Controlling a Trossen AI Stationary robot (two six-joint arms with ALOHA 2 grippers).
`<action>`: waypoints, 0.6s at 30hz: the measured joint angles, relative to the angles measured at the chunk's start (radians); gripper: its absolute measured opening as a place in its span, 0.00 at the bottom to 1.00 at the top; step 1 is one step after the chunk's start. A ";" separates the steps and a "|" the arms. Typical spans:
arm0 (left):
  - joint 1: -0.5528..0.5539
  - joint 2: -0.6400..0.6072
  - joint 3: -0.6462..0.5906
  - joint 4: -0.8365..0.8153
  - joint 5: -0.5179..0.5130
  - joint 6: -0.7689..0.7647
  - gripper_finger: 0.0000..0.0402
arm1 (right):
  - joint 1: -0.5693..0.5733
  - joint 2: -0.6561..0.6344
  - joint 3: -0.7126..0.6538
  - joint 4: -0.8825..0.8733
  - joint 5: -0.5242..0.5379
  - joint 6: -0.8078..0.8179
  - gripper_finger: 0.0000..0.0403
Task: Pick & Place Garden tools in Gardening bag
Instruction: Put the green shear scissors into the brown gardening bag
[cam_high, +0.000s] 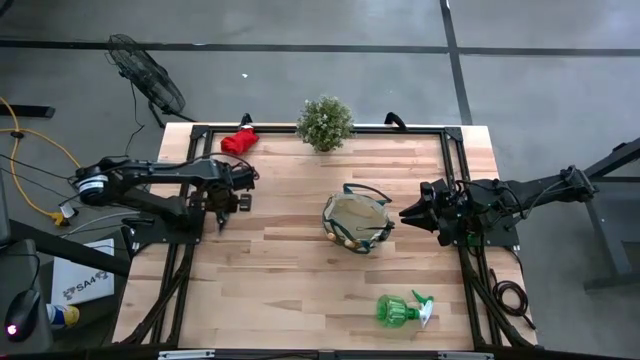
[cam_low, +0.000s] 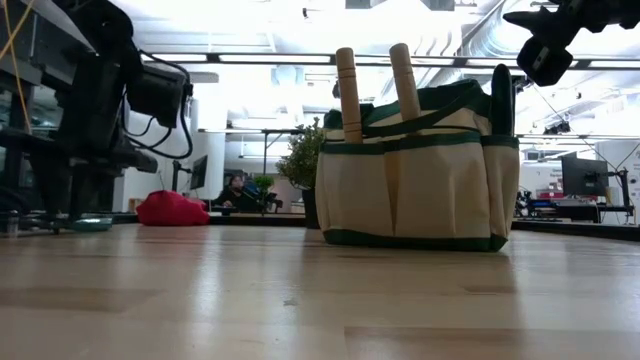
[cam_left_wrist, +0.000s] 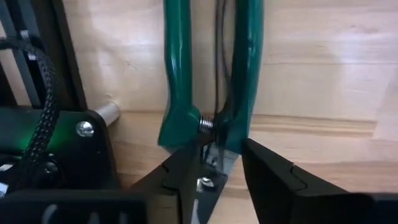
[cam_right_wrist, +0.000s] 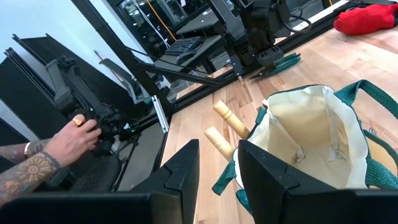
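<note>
The pivot end of the pruning shears lies flat and low at my fingers, so my left gripper should open, pinch the black strap over the handles (cam_left_wrist: 219, 59) and lift it.
The pruning shears (cam_left_wrist: 208, 74), with green handles and a spring, lie flat on the table by its left edge. My left gripper (cam_left_wrist: 221, 168) points down over them, open, with its fingers on either side of their pivot end; the high view shows it there too (cam_high: 222, 208). The tan gardening bag (cam_high: 340, 208) stands mid-table with two wooden trowel handles (cam_low: 348, 90) sticking up from its pockets. My right gripper (cam_right_wrist: 219, 168) hovers open to the right of the bag (cam_right_wrist: 311, 124), holding nothing. The red glove bundle (cam_high: 239, 141) lies at the far left. The green spray bottle (cam_high: 402, 309) lies near the front edge. My left gripper comes from above, pointing down, with one finger (cam_left_wrist: 186, 177) on each side of the shears' pivot end (cam_left_wrist: 211, 158), just below the spring. Whether the fingers touch it I cannot tell. The shears lie flat on the table.
A bushy potted plant (cam_high: 325, 122) stands at the far edge, behind the bag. Black frame rails (cam_high: 190, 180) run along the table's sides, close to the shears. A person's hand (cam_right_wrist: 74, 140) shows beyond the table's front edge.
</note>
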 joint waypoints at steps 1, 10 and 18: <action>0.000 0.004 -0.002 0.002 0.000 -0.005 0.31 | 0.000 0.000 0.000 0.000 0.000 0.000 0.26; 0.002 0.008 -0.005 0.011 0.007 -0.007 0.30 | 0.000 0.000 0.000 0.000 0.000 0.000 0.26; 0.002 0.008 -0.005 0.011 0.007 -0.007 0.18 | 0.000 0.000 0.000 0.000 0.000 0.000 0.26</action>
